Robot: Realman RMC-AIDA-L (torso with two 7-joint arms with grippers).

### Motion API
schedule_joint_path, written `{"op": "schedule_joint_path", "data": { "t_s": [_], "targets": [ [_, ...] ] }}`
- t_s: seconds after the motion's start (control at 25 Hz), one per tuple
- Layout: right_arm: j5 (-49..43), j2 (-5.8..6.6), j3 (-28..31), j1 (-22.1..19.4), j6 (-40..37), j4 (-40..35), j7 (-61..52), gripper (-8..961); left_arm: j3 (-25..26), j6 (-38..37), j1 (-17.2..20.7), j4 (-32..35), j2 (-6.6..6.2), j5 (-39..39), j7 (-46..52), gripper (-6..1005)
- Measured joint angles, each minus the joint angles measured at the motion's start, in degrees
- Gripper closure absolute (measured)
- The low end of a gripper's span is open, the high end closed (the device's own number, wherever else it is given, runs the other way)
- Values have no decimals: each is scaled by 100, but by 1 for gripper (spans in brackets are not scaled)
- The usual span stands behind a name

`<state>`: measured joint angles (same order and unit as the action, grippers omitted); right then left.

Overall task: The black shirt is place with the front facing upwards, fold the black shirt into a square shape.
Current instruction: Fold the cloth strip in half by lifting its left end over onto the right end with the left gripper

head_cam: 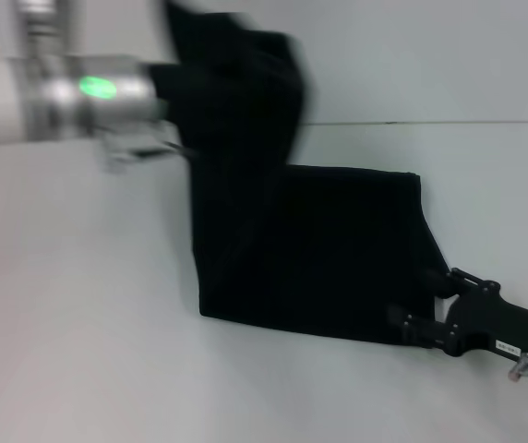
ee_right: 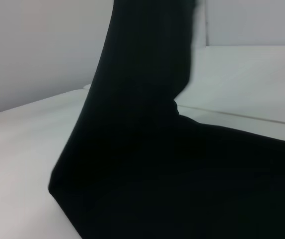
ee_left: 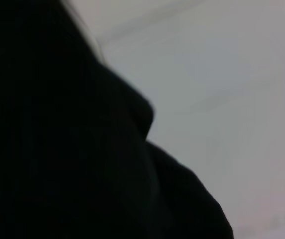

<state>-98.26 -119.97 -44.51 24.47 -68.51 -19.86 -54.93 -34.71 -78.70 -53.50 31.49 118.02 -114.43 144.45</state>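
Note:
The robot's left gripper will release the black shirt's raised end on the right part of the flat cloth (head_cam: 415,293), once the robot's right gripper has moved clear.
The black shirt (head_cam: 310,249) lies partly folded on the white table (head_cam: 79,323). Its near part is flat, and its far left end is pulled up off the surface. My left gripper (head_cam: 170,103) is at that raised end, shut on the cloth, with the fabric hanging down from it. My right gripper (head_cam: 426,300) sits low at the shirt's near right corner, against its edge. Black cloth (ee_left: 58,149) fills most of the left wrist view. The right wrist view shows the flat part with the raised strip of shirt (ee_right: 182,174) rising behind it. No lettering or label shows on the shirt.
Bare white table surface spreads left of and in front of the shirt. A table seam or edge line (head_cam: 449,122) runs across the far right, with a pale wall beyond it.

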Motion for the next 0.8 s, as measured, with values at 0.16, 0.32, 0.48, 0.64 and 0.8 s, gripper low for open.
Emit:
{"op": "schedule_joint_path", "data": {
  "t_s": [0.16, 0.32, 0.48, 0.64, 0.8],
  "targets": [
    [0, 4, 101, -117, -11, 0, 0, 87, -638, 11, -118, -53, 523, 14, -133, 978],
    [0, -8, 135, -147, -15, 18, 0, 87, -1314, 519, 10, -1297, 645, 400, -799, 978],
    [0, -9, 149, -146, 3, 63, 0, 87, -1349, 830, 186, -2243, 654, 726, -1616, 978],
    [0, -15, 293, -116, 51, 67, 0, 87, -1333, 775, 358, -2293, 657, 955, -1756, 979],
    [25, -25, 519, -4, 248, 150, 4, 87, -1356, 752, 367, -2215, 657, 976, -1769, 978]
  ]
}}
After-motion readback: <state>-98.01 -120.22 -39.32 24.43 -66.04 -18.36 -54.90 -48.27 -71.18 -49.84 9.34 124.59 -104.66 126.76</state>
